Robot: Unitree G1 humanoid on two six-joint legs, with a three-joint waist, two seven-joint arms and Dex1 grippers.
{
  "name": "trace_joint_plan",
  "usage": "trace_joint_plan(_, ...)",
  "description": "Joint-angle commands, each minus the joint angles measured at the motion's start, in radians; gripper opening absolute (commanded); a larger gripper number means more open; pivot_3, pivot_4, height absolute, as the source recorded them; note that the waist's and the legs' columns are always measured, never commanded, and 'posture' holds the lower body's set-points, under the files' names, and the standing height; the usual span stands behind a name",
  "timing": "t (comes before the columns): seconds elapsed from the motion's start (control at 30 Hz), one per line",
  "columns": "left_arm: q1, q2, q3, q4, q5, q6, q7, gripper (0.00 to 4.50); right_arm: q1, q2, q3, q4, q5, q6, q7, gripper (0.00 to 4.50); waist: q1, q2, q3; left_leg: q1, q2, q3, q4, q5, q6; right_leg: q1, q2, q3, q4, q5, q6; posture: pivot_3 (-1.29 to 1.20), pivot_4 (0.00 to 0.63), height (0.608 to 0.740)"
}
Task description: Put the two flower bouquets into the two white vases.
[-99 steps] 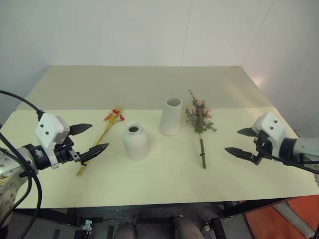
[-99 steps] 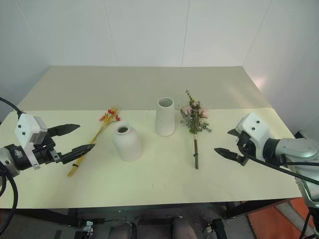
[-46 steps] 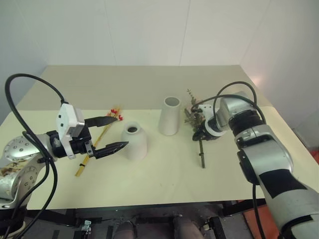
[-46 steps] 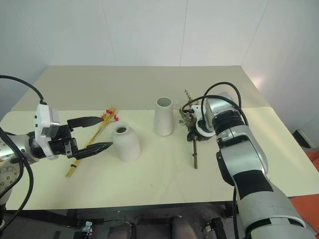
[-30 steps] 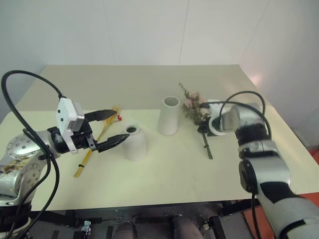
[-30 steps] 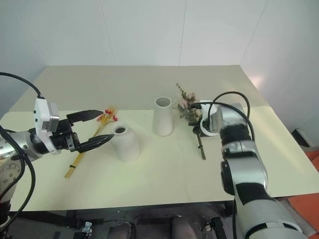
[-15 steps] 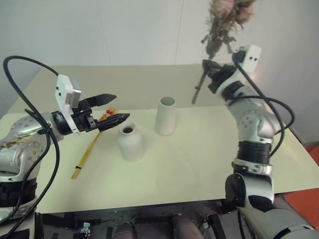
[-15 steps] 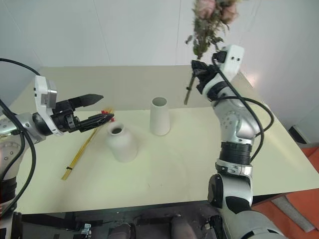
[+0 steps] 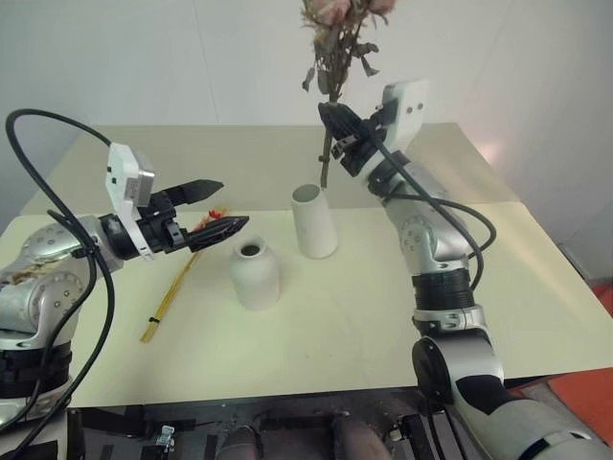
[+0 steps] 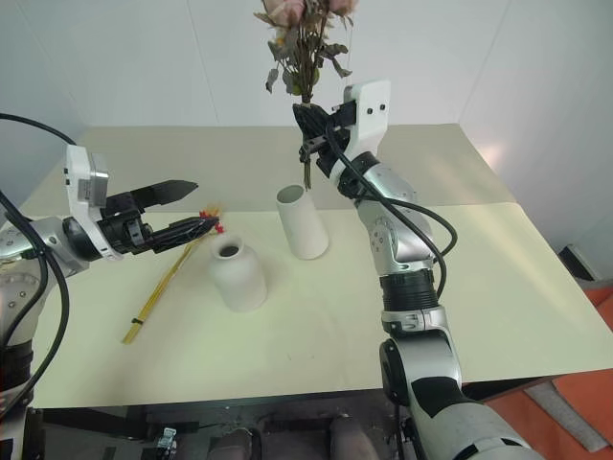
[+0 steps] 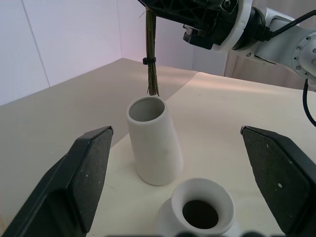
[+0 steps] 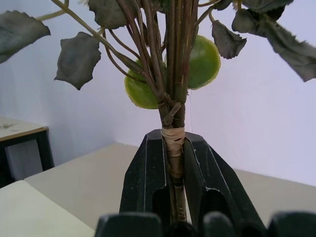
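My left gripper should close around the middle of the stems [image 9: 180,274] of the slim bouquet, at a spot between the bouquet's black tie and its red buds.
My right gripper [image 9: 337,132] is shut on the bushier flower bouquet [image 9: 335,38] and holds it upright, high above the table. The wrapped stem [image 12: 173,145] sits pinched between its fingers. The stem ends [image 11: 151,79] are at the mouth of the taller white vase [image 9: 313,222], touching its rim and tipping it. The shorter white vase [image 9: 254,273] stands in front and to the left of that one. On the table to its left lies the slim bouquet [image 9: 172,287], its red buds partly behind my left gripper [image 9: 235,203]. That gripper hovers open and level, its fingers [image 11: 91,173] wide apart and pointing towards the vases from the left.
The cream table [image 9: 536,287] has bare room to the right of the vases and along its front edge. A darker table section [image 9: 172,163] runs behind, up to the white walls. A black cable [image 9: 57,144] loops over my left arm.
The right gripper has lifted the bushier bouquet off the table, turned it upright and carried it left to above the taller vase. The left gripper rose slightly, then stayed still.
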Motion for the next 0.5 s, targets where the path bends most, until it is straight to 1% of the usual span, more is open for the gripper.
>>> trace_joint_plan(0.03, 0.008, 0.018, 0.041, -0.038, -0.018, 0.003, 0.006, 4.5, -0.035, -0.012, -0.014, -0.014, 0.007, -0.034, -0.005, 0.22, 0.0, 0.0, 0.0, 0.0, 0.0, 0.0, 0.0, 0.0, 0.0, 0.0, 0.0, 0.0, 0.0, 0.0, 0.0, 0.0, 0.15, 0.74)
trace_joint_plan(0.23, 0.015, 0.018, 0.041, -0.037, -0.013, -0.005, 0.004, 4.5, -0.037, -0.02, -0.016, -0.027, 0.01, -0.032, -0.014, 0.22, -0.002, 0.0, 0.0, 0.0, 0.0, 0.0, 0.0, 0.0, 0.0, 0.0, 0.0, 0.0, 0.0, 0.0, 0.0, 0.0, 0.15, 0.74)
trace_joint_plan(0.5, 0.014, 0.007, 0.028, -0.042, -0.01, -0.013, 0.005, 4.5, -0.078, -0.067, -0.038, -0.013, 0.001, -0.072, -0.032, 0.22, -0.001, 0.0, 0.0, 0.0, 0.0, 0.0, 0.0, 0.0, 0.0, 0.0, 0.0, 0.0, 0.0, 0.0, 0.0, 0.0, 0.15, 0.74)
